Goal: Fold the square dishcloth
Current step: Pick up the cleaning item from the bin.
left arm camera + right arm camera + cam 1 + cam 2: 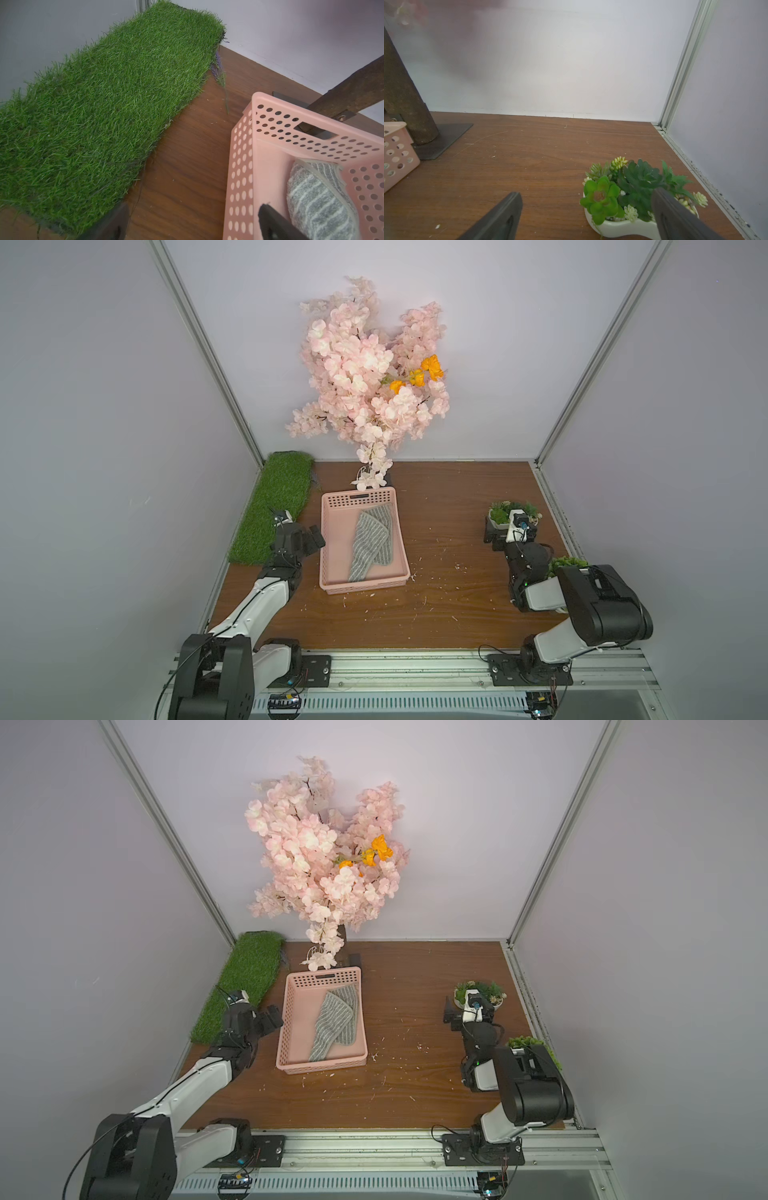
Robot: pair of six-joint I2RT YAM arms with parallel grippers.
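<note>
The robot's left gripper will close inside the pink basket on the square dishcloth's long edge [354,554] that is nearest the green grass mat.
The square dishcloth [372,541] [334,1021], grey with thin white stripes, lies crumpled and partly doubled over inside the pink basket [365,583] [322,1067]. My left gripper [318,536] [274,1017] is open just outside the basket's left wall, holding nothing. In the left wrist view the left gripper [194,206] straddles that wall [239,166], one fingertip over the basket beside the cloth [318,201]. My right gripper [505,526] [467,1006] [586,192] hovers open and empty far to the right, over a potted succulent.
A green grass mat [274,510] [104,104] lies along the left wall. The blossom tree [370,373] stands behind the basket, its trunk [402,93] on a dark plate. The succulent pot [623,226] and a second plant [567,562] sit by the right wall.
</note>
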